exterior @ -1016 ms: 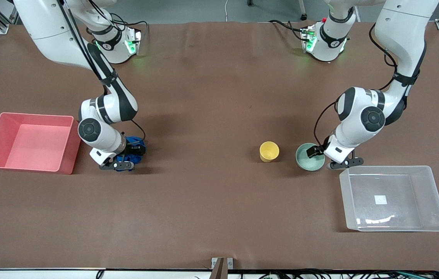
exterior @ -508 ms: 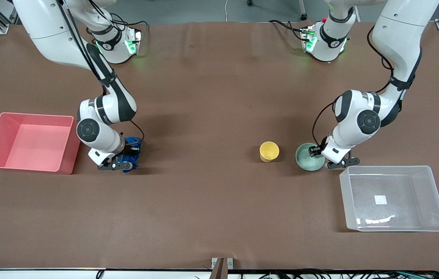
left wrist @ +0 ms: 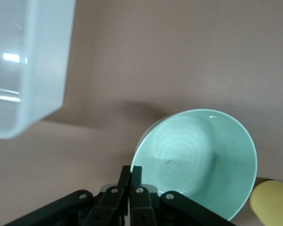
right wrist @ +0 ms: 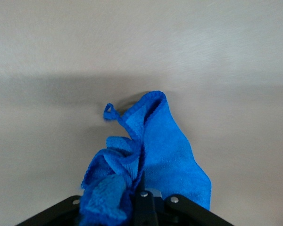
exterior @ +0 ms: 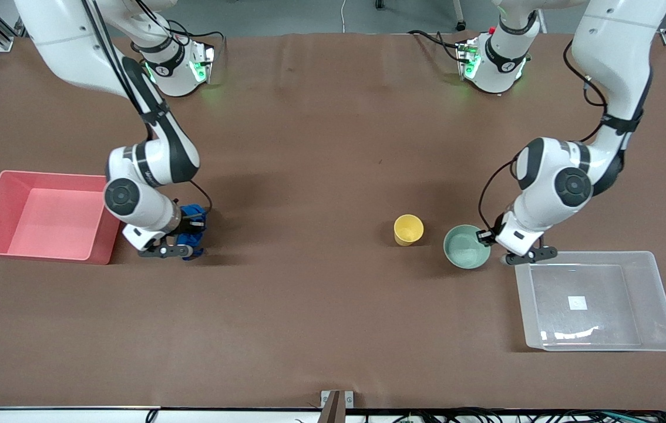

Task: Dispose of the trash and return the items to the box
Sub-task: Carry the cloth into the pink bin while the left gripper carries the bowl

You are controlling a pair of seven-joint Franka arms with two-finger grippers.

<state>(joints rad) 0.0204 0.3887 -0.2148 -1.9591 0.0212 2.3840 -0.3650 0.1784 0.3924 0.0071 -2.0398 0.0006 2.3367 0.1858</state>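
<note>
Next, I set the mint-green bowl, now tilted just above the table, down with my left gripper in the clear tray at its white label [exterior: 570, 309].
My left gripper [exterior: 484, 237] is shut on the rim of the mint-green bowl [exterior: 466, 249], which is tilted just above the table, between the yellow cup [exterior: 408, 229] and the clear tray [exterior: 603, 282]. In the left wrist view the fingers [left wrist: 137, 172] pinch the bowl's [left wrist: 203, 160] rim, with the tray's corner [left wrist: 23, 70] and the cup [left wrist: 273, 205] at the edges. My right gripper [exterior: 185, 234] is shut on the blue wad [exterior: 193, 214] beside the pink bin. In the right wrist view the wad [right wrist: 155, 150] hangs from the gripper [right wrist: 142, 188] above the table.
The pink bin [exterior: 51, 175] stands at the right arm's end of the table, its wall close to the right gripper. The clear tray has a white label [exterior: 577, 302] on its base. A brown mat covers the table.
The left gripper has closed on the bowl's rim and shifted it a little toward the front camera, tilted. The right gripper has carried the blue wad a short way toward the pink bin.
</note>
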